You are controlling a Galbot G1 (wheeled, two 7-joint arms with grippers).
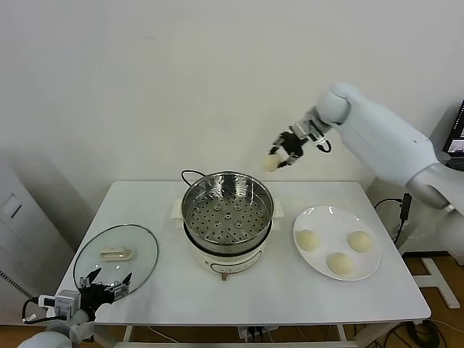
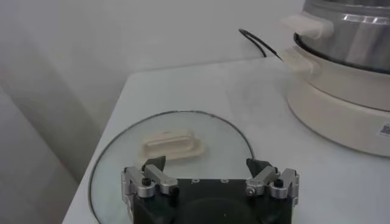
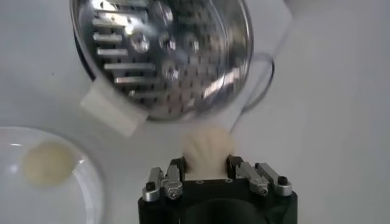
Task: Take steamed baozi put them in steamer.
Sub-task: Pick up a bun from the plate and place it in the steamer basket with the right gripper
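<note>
Next, my right gripper lets go of the baozi on the rear part of the basket's perforated bottom [image 1: 230, 198] [image 3: 185, 71], behind the middle bump.
My right gripper [image 1: 279, 156] is shut on a pale baozi [image 1: 271, 162] and holds it high in the air, behind and to the right of the steamer [image 1: 227, 210]. In the right wrist view the baozi [image 3: 207, 148] sits between the fingers, with the perforated steel basket [image 3: 161, 52] below. The basket is empty. Three baozi lie on the white plate [image 1: 322, 214] to the right of the steamer: one [image 1: 308, 240], one [image 1: 359, 241] and one [image 1: 339, 264]. My left gripper [image 1: 107, 283] is open and empty at the table's front left, over the glass lid.
The round glass lid [image 1: 114, 254] with its white handle [image 2: 173, 145] lies flat at the table's front left. A black cord [image 1: 190, 175] runs behind the cream pot body [image 2: 341, 103]. The wall stands close behind the table.
</note>
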